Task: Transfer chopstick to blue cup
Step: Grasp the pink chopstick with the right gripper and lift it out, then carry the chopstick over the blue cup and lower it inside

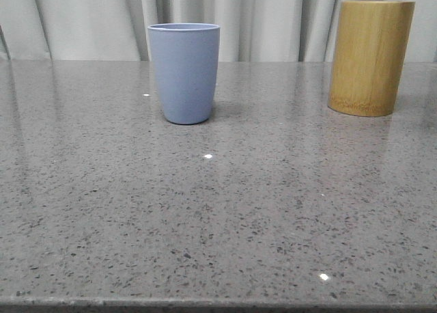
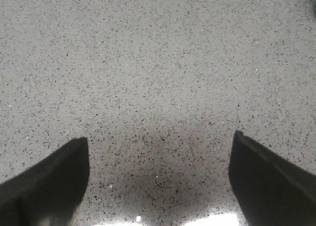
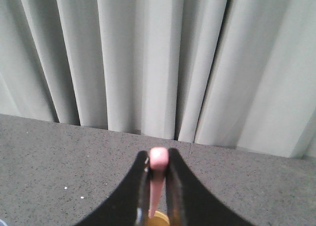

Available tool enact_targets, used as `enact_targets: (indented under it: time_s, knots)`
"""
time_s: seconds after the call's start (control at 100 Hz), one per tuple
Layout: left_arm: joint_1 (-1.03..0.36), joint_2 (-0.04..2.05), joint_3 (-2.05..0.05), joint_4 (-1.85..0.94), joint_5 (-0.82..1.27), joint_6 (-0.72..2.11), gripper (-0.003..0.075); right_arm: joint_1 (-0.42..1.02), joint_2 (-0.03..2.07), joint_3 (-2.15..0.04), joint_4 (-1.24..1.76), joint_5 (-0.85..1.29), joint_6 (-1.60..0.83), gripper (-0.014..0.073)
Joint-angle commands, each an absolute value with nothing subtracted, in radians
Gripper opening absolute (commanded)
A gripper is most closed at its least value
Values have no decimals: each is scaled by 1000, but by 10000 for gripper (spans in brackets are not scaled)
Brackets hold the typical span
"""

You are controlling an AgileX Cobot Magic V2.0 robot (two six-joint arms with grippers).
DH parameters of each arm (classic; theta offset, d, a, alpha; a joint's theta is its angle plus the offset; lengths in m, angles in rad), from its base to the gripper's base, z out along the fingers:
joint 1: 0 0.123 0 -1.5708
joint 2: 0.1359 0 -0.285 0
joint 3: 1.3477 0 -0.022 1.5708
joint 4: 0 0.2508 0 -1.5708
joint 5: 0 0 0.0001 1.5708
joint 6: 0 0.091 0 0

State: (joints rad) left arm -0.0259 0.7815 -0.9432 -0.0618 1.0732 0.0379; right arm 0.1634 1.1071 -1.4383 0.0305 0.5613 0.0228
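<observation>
Next, I release the pale pink chopstick inside the blue cup, against its rim [image 1: 214, 26] facing the bamboo cylinder cup, with my right gripper.
The blue cup [image 1: 184, 72] stands upright on the grey speckled table [image 1: 218, 217], left of centre toward the back. In the right wrist view my right gripper [image 3: 158, 159] is shut on the pale pink chopstick [image 3: 157, 186], its blunt end poking out between the black fingertips. The chopstick's far end points down at a yellow-brown rim [image 3: 162, 218] below the fingers. My left gripper [image 2: 160, 152] is open above bare tabletop, with nothing between its two dark fingers.
A taller bamboo cylinder cup [image 1: 370, 57] stands at the back right of the table. Grey curtains [image 1: 273, 19] hang behind the table's far edge. The near table edge [image 1: 218, 303] runs along the front.
</observation>
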Motion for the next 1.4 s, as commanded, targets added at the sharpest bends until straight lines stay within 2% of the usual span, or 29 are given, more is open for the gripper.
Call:
enact_targets:
  time_s: [0.0,0.24,0.41,0.81,0.97,1.39]
  knots:
    - [-25,777,-967,-65,1023,33,568,162,1092,-1559,20,611,14,-67]
    - [-25,777,-967,-65,1023,33,568,169,1098,-1624,180,698,-6,-67]
    - [-25,777,-967,-65,1025,33,568,256,1145,-1624,314,703,-92,-67]
    - [-25,777,-967,-65,1025,33,568,464,1345,-1625,333,530,-118,-67]
    - [-25,777,-967,-65,1025,33,568,482,1396,-1625,334,485,-118,-67]
    - [-25,777,-967,-65,1025,33,568,482,1517,-1625,334,533,-118,-67]
